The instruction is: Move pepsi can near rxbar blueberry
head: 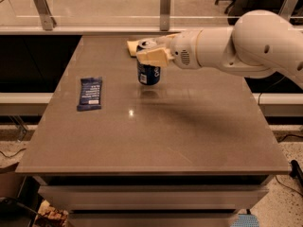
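The robot's gripper should set the pepsi can down on the table (pixel 116 95) beside the long edge of the rxbar blueberry that is nearest the gripper.
The pepsi can (pixel 149 73) is blue with a silver top and white markings. It hangs upright a little above the table (pixel 189 126), near the centre toward the back. My gripper (pixel 150 55) is shut on the can's upper part, its cream fingers (pixel 154 56) wrapped over the can's front. The white arm (pixel 236 46) reaches in from the right. The rxbar blueberry (pixel 90 93), a flat dark blue wrapper with a white label patch, lies on the left side of the table, well to the left of the can.
A pale yellow sponge (pixel 131 46) lies at the back of the table, partly hidden behind the can and gripper. A glass rail with metal posts (pixel 164 6) runs behind the table. The table's front edge is near the bottom of the view.
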